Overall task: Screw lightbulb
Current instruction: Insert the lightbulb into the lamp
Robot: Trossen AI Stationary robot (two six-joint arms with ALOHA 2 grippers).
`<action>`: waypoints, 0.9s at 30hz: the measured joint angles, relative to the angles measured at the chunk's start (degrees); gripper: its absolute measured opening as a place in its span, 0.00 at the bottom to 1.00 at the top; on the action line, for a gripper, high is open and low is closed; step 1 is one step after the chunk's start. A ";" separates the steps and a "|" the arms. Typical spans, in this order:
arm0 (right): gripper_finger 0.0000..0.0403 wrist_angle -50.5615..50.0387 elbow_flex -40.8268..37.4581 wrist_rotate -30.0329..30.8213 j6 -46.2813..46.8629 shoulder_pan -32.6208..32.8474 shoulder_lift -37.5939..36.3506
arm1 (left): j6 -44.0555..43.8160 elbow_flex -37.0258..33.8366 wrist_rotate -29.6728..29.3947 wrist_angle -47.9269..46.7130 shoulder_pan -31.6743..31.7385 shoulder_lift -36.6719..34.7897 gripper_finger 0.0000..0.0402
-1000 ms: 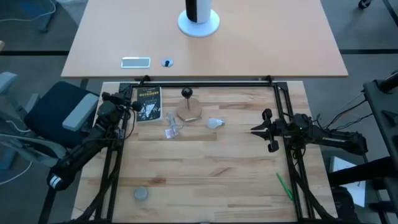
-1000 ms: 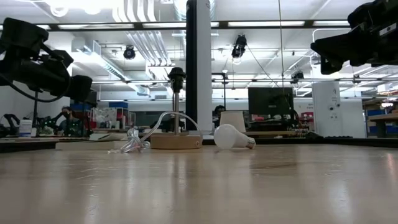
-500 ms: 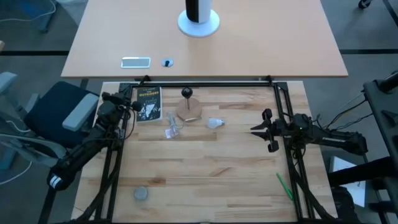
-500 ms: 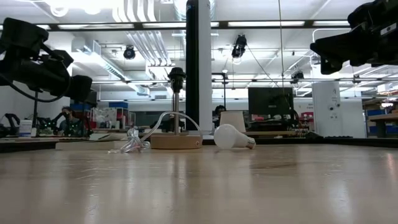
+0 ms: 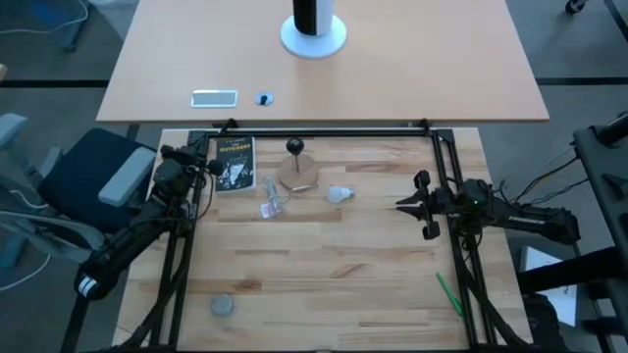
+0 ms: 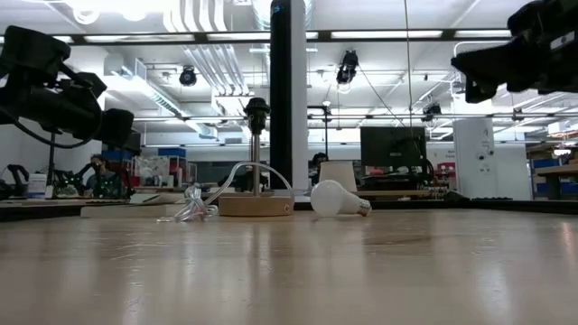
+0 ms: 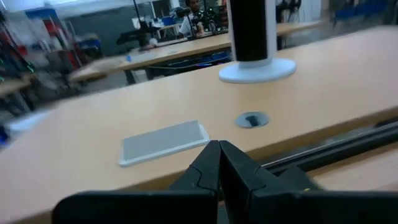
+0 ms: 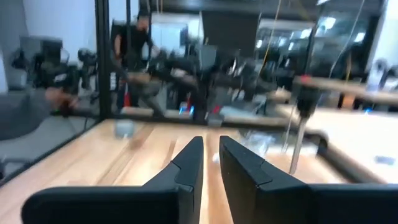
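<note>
Next, I need to close my right gripper on the lightbulb's narrowing middle (image 5: 343, 192), between its round top and its silvery screw base, and leave that base free.
The lightbulb (image 5: 340, 193) is small and white. It lies on its side on the wooden table, just right of a lamp stand with a round wooden base (image 5: 298, 176) and an upright dark socket (image 6: 257, 110). In the low view the lightbulb (image 6: 336, 199) points its silvery screw base to the right. My left gripper (image 5: 208, 167) hovers shut at the table's far left, just left of a dark book (image 5: 234, 164). My right gripper (image 5: 400, 205) hovers at the right, level, pointing toward the bulb. Its fingers (image 8: 210, 142) stand a narrow gap apart with nothing between them.
A clear plastic piece with a cord (image 5: 269, 203) lies left of the lamp base. A grey disc (image 5: 223, 305) sits near the front left and a green stick (image 5: 448, 293) near the front right. Beyond the frame stand a white pedestal (image 5: 313, 35) and a flat grey plate (image 5: 214, 98).
</note>
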 joint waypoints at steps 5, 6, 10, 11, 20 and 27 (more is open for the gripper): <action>0.15 4.02 0.01 11.71 2.62 -0.15 0.83 | -23.36 -0.02 7.19 1.65 0.00 0.01 0.00; 0.15 4.21 0.03 13.18 1.64 -0.15 0.87 | -25.70 0.00 8.79 2.25 0.00 -0.02 0.00; 0.17 5.33 0.03 15.73 -1.72 -0.15 2.03 | -32.82 0.00 17.70 3.45 0.00 -0.04 0.00; 0.18 5.93 0.03 15.72 -2.20 -0.15 2.37 | -34.67 -0.02 20.19 4.23 0.00 -0.03 0.00; 0.17 22.84 0.09 15.60 -9.23 -0.13 11.91 | -43.39 -0.02 34.48 23.44 -0.18 0.29 0.00; 0.13 22.79 9.37 15.76 -16.05 -0.13 25.94 | -43.72 0.00 34.77 33.62 -0.79 0.66 0.00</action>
